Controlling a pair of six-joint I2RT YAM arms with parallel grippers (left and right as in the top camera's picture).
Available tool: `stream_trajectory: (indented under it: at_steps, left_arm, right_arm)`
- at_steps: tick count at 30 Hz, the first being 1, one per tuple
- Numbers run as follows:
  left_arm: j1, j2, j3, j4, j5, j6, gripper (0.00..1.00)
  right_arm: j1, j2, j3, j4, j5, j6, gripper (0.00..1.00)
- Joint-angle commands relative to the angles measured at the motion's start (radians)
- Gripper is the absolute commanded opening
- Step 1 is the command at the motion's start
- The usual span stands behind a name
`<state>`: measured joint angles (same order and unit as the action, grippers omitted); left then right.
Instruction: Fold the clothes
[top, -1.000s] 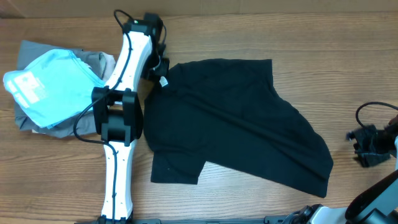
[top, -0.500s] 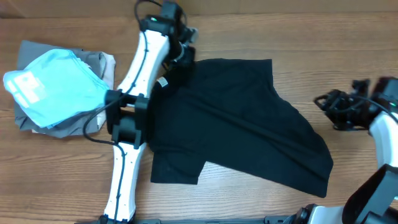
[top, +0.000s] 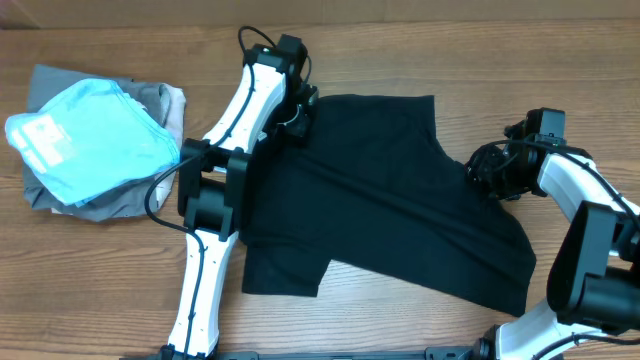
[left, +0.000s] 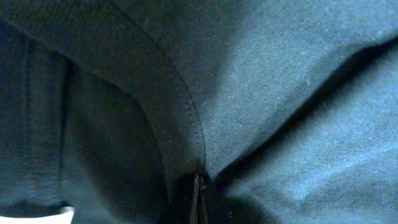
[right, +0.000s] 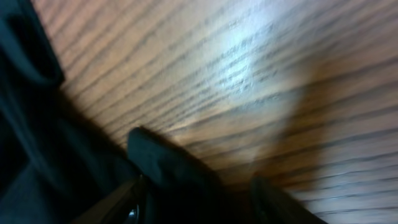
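Observation:
The black T-shirt's edge is sagging toward its middle, so my right gripper will pinch the T-shirt's loose fold (right: 176, 165) and pull it away from the collar before folding.
The clothes (top: 380, 200), a black T-shirt, lie spread and rumpled across the middle of the table. My left gripper (top: 293, 112) is at the shirt's upper left corner by the neck. In the left wrist view its fingertips (left: 198, 199) are pinched together on black fabric just below the collar seam (left: 180, 93), and a bit of white tag (left: 62, 214) shows at the lower left. My right gripper (top: 488, 172) is at the shirt's right edge. Its fingers stand apart in the right wrist view, with a fold of black cloth (right: 161, 162) lying between them (right: 199, 202).
A light blue garment (top: 85, 135) lies on top of grey folded garments (top: 45, 85) at the left end of the wooden table (top: 580, 60). The left arm (top: 205, 200) stretches along the shirt's left side.
The left gripper slid right along the shirt's top edge and shut on the fabric at the neck. The right arm swung in from the table's right side to the shirt's right edge.

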<state>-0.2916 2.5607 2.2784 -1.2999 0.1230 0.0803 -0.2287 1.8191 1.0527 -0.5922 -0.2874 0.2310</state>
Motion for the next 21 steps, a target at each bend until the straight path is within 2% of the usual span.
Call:
stream_trajectory:
  at_steps: [1, 5, 8, 12, 21]
  left_arm:
    - [0.029, 0.007, -0.030, -0.010, -0.067, -0.018, 0.04]
    - [0.036, 0.007, -0.030, -0.003, -0.058, -0.036, 0.04]
    - [0.036, 0.007, -0.030, -0.003, -0.055, -0.036, 0.04]
    - [0.036, 0.007, -0.030, -0.006, -0.055, -0.036, 0.04]
    - [0.039, 0.007, -0.030, -0.008, -0.056, -0.035, 0.04]
  right_arm:
    - [0.021, 0.023, -0.004, -0.014, -0.106, 0.005, 0.55]
    - [0.080, 0.031, -0.005, -0.040, -0.093, -0.002, 0.57]
    - [0.105, 0.031, -0.005, -0.041, 0.046, 0.035, 0.28]
    - [0.072, 0.031, 0.007, -0.042, 0.258, 0.116, 0.04]
    - [-0.117, -0.029, 0.211, -0.126, 0.203, 0.103, 0.04]
